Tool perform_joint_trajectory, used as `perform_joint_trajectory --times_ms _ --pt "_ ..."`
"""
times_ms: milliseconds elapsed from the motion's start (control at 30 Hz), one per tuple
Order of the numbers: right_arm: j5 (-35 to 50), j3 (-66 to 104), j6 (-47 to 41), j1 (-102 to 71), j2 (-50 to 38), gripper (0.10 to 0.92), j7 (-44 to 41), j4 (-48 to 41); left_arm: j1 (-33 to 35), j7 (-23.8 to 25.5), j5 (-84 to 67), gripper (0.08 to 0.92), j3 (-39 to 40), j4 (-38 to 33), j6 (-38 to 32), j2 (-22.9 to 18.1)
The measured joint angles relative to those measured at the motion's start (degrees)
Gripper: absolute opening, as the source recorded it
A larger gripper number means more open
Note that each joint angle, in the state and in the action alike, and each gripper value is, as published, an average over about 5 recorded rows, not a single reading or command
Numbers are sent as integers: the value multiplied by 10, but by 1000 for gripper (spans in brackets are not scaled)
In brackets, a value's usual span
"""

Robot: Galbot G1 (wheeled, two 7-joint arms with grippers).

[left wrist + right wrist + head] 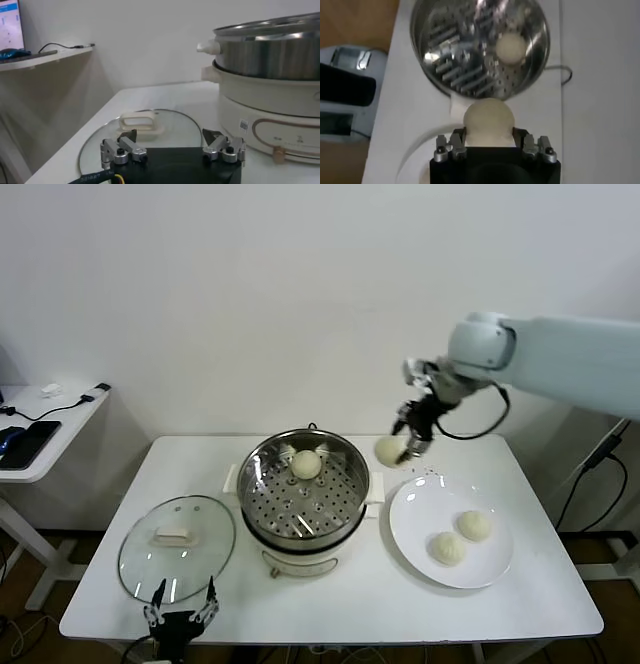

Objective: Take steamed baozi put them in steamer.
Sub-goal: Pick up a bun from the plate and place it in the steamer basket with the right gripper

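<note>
Next, I release the held baozi, now between steamer and white plate, from my right gripper on the steamer tray's side [271,488] [486,17] that is nearest the glass lid.
The steel steamer [303,502] stands mid-table on its cream base, with one baozi [306,465] on the perforated tray at the back. My right gripper [404,447] is shut on a second baozi [388,450], held in the air between the steamer's right rim and the white plate [415,524]. In the right wrist view the held baozi [489,120] sits between the fingers, with the steamer [450,70] and its baozi [511,47] beyond. Two more baozi [474,525] [447,548] lie on the plate. My left gripper [181,608] is open and empty at the table's front left edge.
A round glass lid [176,547] with a white handle lies flat left of the steamer, just beyond my left gripper; it also shows in the left wrist view [140,131]. A side table [45,429] with devices stands far left. A wall runs behind the table.
</note>
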Motion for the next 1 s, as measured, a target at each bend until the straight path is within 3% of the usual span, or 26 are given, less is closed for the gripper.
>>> perform_joint_trajectory --times_ms 333,700,1000 --pt "59 31 -57 -45 139 628 75 -31 -1 -1 0 823 -4 -3 -2 4" --pt "37 48 -79 -153 242 628 112 -130 -5 -1 0 823 -4 3 -2 5" --pt "13 57 -90 -214 278 628 134 -181 -4 -3 -2 823 -4 6 -4 5"
